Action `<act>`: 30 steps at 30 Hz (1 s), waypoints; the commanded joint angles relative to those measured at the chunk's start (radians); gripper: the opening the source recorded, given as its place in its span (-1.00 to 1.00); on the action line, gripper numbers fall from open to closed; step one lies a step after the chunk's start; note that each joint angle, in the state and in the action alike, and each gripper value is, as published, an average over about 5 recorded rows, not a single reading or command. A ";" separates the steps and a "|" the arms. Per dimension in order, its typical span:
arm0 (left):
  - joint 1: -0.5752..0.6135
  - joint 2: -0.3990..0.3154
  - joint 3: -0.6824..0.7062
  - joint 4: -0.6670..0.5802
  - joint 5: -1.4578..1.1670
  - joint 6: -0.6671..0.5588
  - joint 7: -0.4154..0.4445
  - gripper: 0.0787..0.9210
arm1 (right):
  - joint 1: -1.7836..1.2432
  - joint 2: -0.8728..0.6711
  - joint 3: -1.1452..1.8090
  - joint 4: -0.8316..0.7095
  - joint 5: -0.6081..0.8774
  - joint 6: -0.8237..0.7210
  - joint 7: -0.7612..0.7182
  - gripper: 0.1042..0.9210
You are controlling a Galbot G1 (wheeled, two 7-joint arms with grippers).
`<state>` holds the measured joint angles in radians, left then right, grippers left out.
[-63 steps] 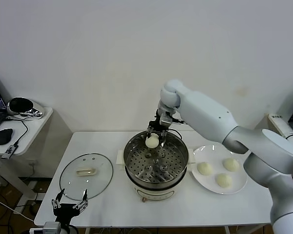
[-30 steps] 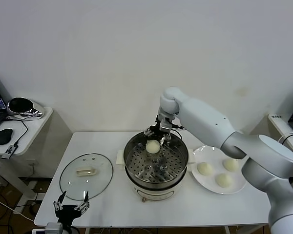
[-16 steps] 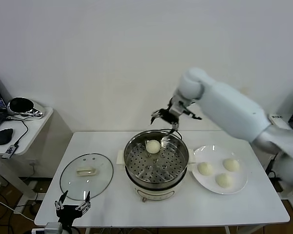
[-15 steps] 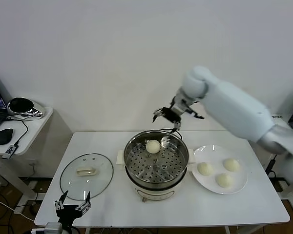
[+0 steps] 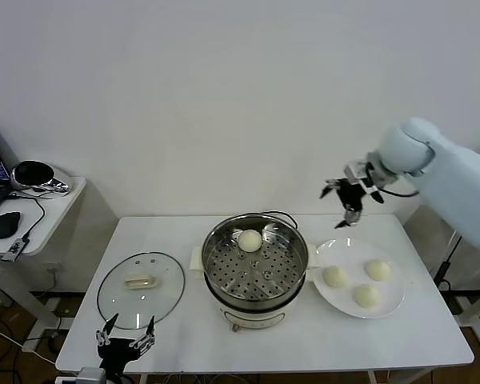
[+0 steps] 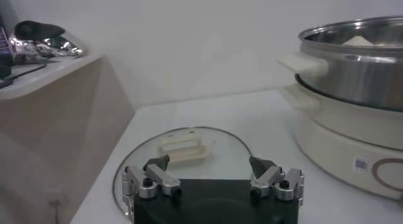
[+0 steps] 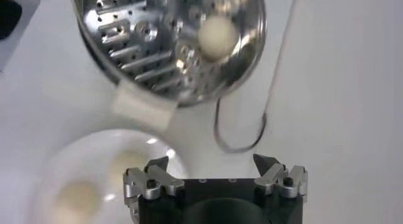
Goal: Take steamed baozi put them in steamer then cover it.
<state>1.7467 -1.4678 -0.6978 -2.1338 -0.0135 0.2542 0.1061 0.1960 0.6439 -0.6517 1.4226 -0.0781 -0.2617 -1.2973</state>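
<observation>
The baozi [image 5: 334,277] [image 7: 128,165] nearest the steamer on the white plate is next for my right gripper, which should go there and close around that baozi's sides.
The steamer [image 5: 256,260], a shiny perforated basket on a cream pot base, stands mid-table with one baozi [image 5: 250,240] resting at its far side. Three more baozi [image 5: 334,276] lie on the white plate [image 5: 388,310] to the right. My right gripper [image 5: 346,196] hangs open and empty in the air above the plate's far edge; its wrist view looks down on the steamer [image 7: 157,49], the baozi [image 7: 217,36] and the plate [image 7: 94,175]. The glass cover [image 5: 141,288] lies flat on the left. My left gripper [image 5: 128,342] waits open at the table's front edge, near the cover [image 6: 189,150].
A black power cord [image 7: 242,128] loops on the table behind the pot. A low side table [image 5: 32,200] at the far left holds a mouse, cables and a shiny object. A wall stands close behind the table.
The right gripper let the baozi go in the steamer, rose, and swung right to hover above the plate's far edge. The left gripper barely shifted.
</observation>
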 commanded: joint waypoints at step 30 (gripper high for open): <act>0.004 -0.007 -0.003 0.036 0.022 -0.001 0.007 0.77 | -0.359 0.196 0.140 -0.260 -0.247 0.033 0.093 0.76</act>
<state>1.7490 -1.4754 -0.7015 -2.1039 0.0062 0.2527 0.1126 -0.1331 0.8090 -0.5192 1.2117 -0.2986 -0.2425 -1.2256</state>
